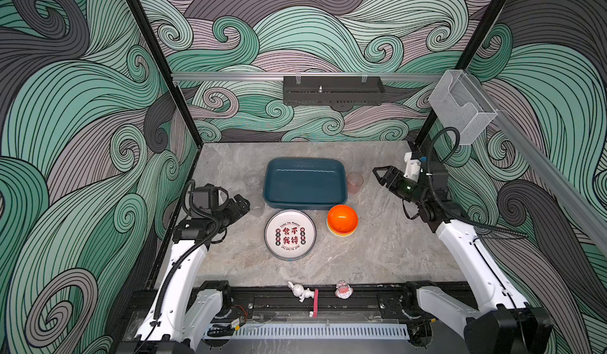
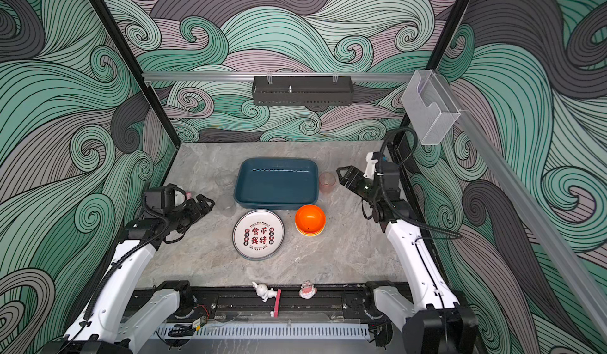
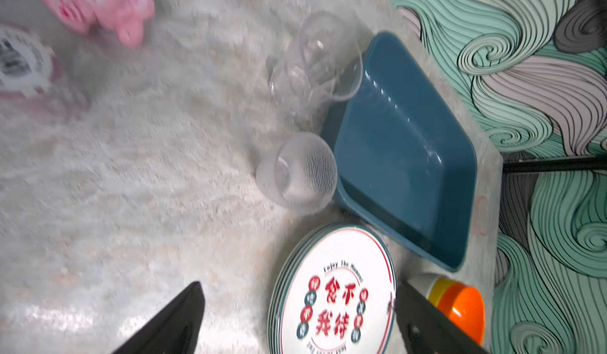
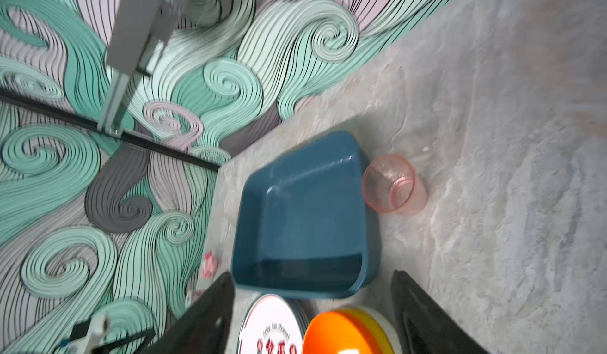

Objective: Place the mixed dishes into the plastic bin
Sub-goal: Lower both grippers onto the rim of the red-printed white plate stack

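Next, my left gripper goes to the top plate of the stack and grabs its rim [image 1: 265,238] [image 3: 281,315] on the side farthest from the orange bowl.
The empty teal plastic bin [image 1: 305,183] [image 2: 277,181] sits at mid-table. In front of it lie a stack of white plates with red characters [image 1: 290,234] [image 3: 335,293] and stacked orange and yellow bowls [image 1: 342,219] [image 4: 345,332]. Two clear glasses [image 1: 253,180] [image 1: 257,206] stand left of the bin, and a pinkish glass [image 1: 354,182] [image 4: 391,185] stands to its right. My left gripper [image 1: 244,204] [image 3: 297,285] hangs open beside the nearer clear glass [image 3: 297,170]. Right of the pinkish glass, my right gripper [image 1: 377,173] [image 4: 311,273] is open and holds nothing.
A white rabbit figurine [image 1: 299,290] and a pink one [image 1: 343,289] stand on the front rail. Another pink figurine [image 3: 98,4] shows in the left wrist view. A black metal tray [image 1: 333,91] hangs on the back wall, and a white mesh basket [image 1: 461,106] on the right rail.
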Motion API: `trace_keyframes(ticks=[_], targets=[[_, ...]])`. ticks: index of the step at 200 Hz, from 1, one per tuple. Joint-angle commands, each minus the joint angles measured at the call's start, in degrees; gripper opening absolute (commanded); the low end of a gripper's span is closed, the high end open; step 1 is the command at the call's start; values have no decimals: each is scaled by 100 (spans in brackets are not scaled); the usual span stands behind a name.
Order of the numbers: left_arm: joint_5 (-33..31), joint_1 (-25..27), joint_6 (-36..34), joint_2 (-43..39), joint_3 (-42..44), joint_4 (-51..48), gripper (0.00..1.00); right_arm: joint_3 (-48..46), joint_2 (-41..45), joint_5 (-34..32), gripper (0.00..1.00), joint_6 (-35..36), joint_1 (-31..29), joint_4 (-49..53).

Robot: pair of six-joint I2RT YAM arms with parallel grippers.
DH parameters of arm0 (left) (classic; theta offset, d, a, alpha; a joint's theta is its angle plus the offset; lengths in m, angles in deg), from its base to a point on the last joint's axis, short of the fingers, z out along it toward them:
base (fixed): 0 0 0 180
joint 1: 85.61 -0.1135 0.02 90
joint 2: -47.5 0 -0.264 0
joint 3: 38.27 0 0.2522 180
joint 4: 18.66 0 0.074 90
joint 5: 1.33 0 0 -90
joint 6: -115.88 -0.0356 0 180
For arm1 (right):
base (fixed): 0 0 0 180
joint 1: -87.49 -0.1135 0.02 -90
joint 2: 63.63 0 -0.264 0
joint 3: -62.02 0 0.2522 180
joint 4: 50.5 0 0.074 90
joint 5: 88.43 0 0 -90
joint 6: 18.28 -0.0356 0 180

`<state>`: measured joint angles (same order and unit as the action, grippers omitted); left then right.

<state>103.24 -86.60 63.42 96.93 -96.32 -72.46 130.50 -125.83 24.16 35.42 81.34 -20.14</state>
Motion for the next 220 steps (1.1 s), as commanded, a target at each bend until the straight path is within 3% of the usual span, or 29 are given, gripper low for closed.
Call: trace_keyframes(ticks=[1, 65, 156, 220], targets=[[826, 6, 188, -125, 133, -770, 88, 453, -345, 456, 67, 456, -486, 1102], [1490, 12, 524, 68, 811, -648, 73, 1373, -1246, -438, 47, 1123, -2142, 2279], [1602, 203, 737, 500, 1224, -150, 66, 2239, -2771, -1618, 50, 1347, -3903, 2816], [1343, 516, 904, 741, 1375, 177, 58, 2773, -3696, -2054, 53, 1370, -4296, 2969]])
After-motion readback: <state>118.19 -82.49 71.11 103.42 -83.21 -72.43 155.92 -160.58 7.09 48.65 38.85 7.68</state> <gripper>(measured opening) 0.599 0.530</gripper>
